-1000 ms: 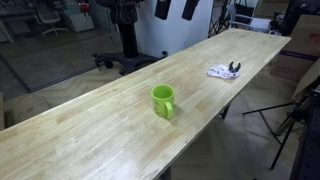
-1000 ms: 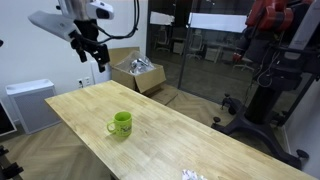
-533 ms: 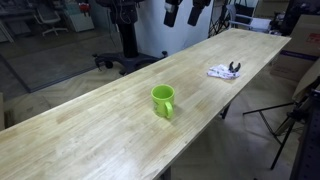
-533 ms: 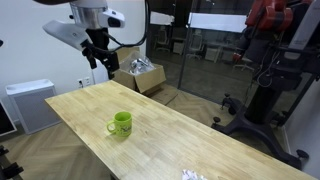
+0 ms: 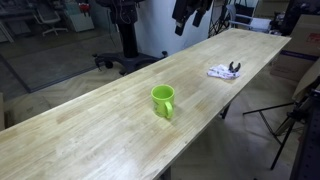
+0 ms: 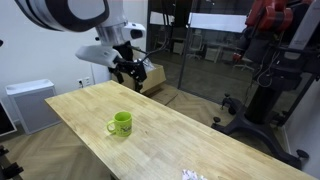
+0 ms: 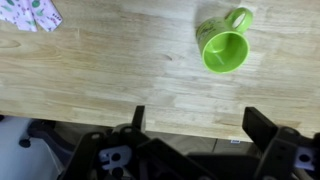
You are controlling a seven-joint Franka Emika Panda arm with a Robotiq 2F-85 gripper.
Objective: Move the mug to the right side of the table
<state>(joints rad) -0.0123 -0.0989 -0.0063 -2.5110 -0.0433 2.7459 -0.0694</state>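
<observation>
Next, my gripper should go to the green mug's rim (image 5: 164,87) (image 7: 204,57), on the side toward the white cloth, and close there.
A bright green mug (image 5: 163,100) stands upright on the long wooden table (image 5: 90,125), its handle to one side. It shows in both exterior views (image 6: 120,124) and in the wrist view (image 7: 224,43), where I look down into its mouth. My gripper (image 6: 126,70) hangs high in the air beyond the table's far edge, well apart from the mug. In the wrist view the gripper (image 7: 196,122) is open and empty, its two dark fingers (image 7: 262,124) spread wide over the table edge.
A crumpled white cloth with a dark object (image 5: 224,71) lies on the table toward its far end; it shows in the wrist view's corner (image 7: 30,14). A cardboard box (image 6: 143,73) stands behind the table. An office chair (image 5: 118,62) and a tripod (image 5: 290,115) stand by the table.
The arm has swung sideways and down toward the table, moving from near the wall to above the table's far edge. The mug has not moved.
</observation>
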